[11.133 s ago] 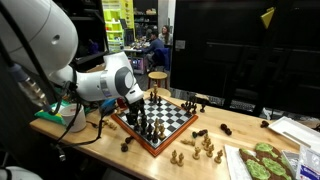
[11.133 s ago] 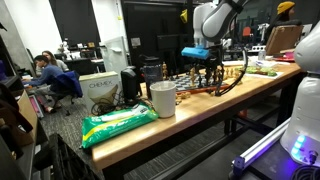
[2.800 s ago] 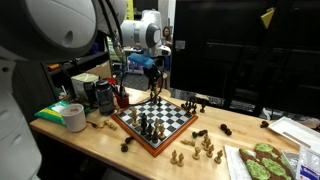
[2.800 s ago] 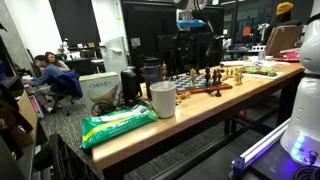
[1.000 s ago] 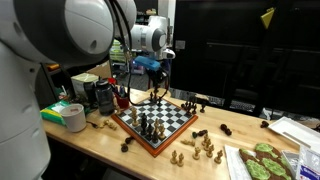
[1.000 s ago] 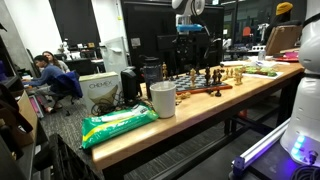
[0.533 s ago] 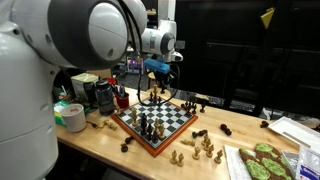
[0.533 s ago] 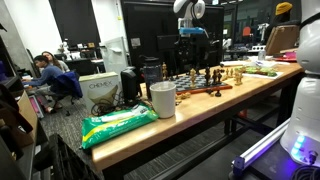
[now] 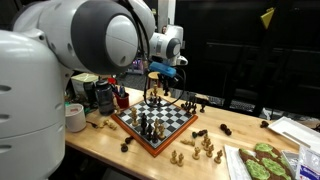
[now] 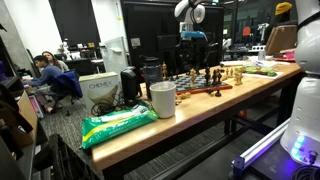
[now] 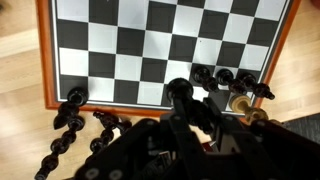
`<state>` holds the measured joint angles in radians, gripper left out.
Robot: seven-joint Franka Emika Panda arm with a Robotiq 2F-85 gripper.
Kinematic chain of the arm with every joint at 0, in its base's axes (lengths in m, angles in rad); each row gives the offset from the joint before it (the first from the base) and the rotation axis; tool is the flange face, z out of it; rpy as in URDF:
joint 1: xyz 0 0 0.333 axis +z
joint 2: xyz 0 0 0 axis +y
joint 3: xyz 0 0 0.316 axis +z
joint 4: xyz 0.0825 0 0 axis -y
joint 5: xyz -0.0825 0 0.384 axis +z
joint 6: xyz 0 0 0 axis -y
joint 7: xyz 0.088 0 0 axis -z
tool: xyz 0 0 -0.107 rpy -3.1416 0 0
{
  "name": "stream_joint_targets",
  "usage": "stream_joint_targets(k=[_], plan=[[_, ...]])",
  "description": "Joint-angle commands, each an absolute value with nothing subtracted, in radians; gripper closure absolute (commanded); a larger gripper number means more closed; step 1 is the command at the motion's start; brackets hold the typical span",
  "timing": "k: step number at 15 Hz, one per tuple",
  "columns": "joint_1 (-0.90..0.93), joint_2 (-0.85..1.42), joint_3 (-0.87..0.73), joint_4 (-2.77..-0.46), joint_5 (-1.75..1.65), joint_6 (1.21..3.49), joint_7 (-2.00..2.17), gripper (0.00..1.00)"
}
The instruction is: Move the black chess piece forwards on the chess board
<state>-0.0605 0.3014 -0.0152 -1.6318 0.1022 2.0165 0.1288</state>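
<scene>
Next, my gripper sets the black chess piece free on the empty black square (image 9: pixel 167 105) (image 11: pixel 154 71) beside the row of black pieces.
The chess board (image 11: pixel 150 45), black and white squares in a reddish-brown frame, fills the top of the wrist view. It also lies on the wooden table in both exterior views (image 9: pixel 181 116) (image 10: pixel 206 90). My gripper (image 11: pixel 195 105) hangs above the board's near edge, shut on a black chess piece (image 11: pixel 180 92) whose round head sticks out between the fingers. In both exterior views the gripper (image 9: pixel 158 90) (image 10: pixel 195 48) sits well above the board. A row of black pieces (image 11: pixel 230 77) stands on the board's edge squares.
Loose black pieces (image 11: pixel 75 120) lie off the board on the table. Light wooden pieces (image 9: pixel 205 148) are scattered near the front edge. A white cup (image 10: pixel 162 98), a green bag (image 10: pixel 118 122) and a tray with green shapes (image 9: pixel 262 163) share the table.
Over the last second the arm has swung sideways above the board and risen, and the gripper has closed on the black piece. The board and the other pieces have not moved.
</scene>
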Motion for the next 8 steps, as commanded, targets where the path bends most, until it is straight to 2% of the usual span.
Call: stream_joint_targets(k=[1, 8], plan=[[-0.069, 0.335, -0.021, -1.582, 0.124, 1.984, 0.086, 0.94], [-0.082, 0.375, -0.018, -1.571, 0.142, 1.974, 0.037, 0.94]])
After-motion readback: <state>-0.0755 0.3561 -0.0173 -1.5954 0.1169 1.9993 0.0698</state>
